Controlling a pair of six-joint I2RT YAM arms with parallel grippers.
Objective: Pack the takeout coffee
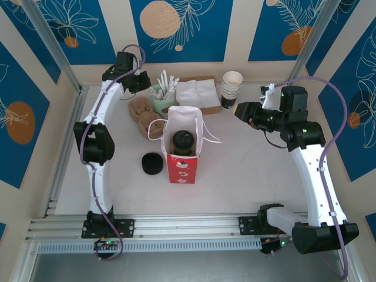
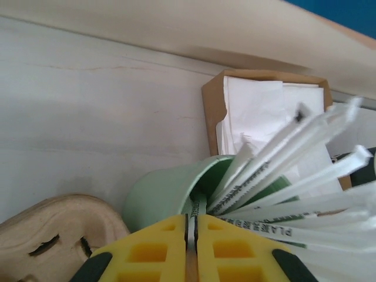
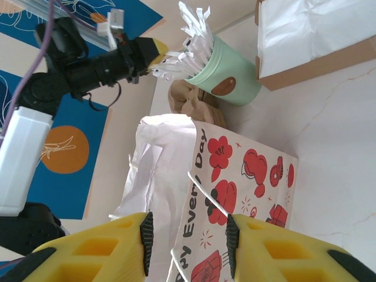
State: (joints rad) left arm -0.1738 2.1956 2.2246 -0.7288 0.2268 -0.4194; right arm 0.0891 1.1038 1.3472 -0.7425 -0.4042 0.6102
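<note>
My left gripper needs to loosen its hold and then retake a single wrapped stick [image 2: 199, 205] from the mint green cup before lifting it out, since the sticks stand crowded together and more than one can come along.
The takeout coffee [image 1: 183, 143], an olive cup with a black lid, stands inside the open red-and-white bag [image 1: 182, 167]. My left gripper [image 1: 150, 87] is at the back, over the mint green cup [image 1: 162, 103] of white wrapped sticks. In the left wrist view the left gripper [image 2: 192, 218] is shut on one thin wrapped stick [image 2: 200, 205] at the mint cup's [image 2: 164, 194] rim. My right gripper [image 1: 237, 110] hovers to the right of the bag, apart from it. In its own view the right gripper [image 3: 188, 235] is open and the bag [image 3: 247, 182] lies beyond its fingers, untouched.
A stack of loose black lids [image 1: 152, 163] lies left of the bag. Brown cup carriers [image 1: 141, 111] sit behind it. A cardboard box of napkins [image 1: 198, 94] and a stack of lidless cups [image 1: 231, 89] stand along the back wall.
</note>
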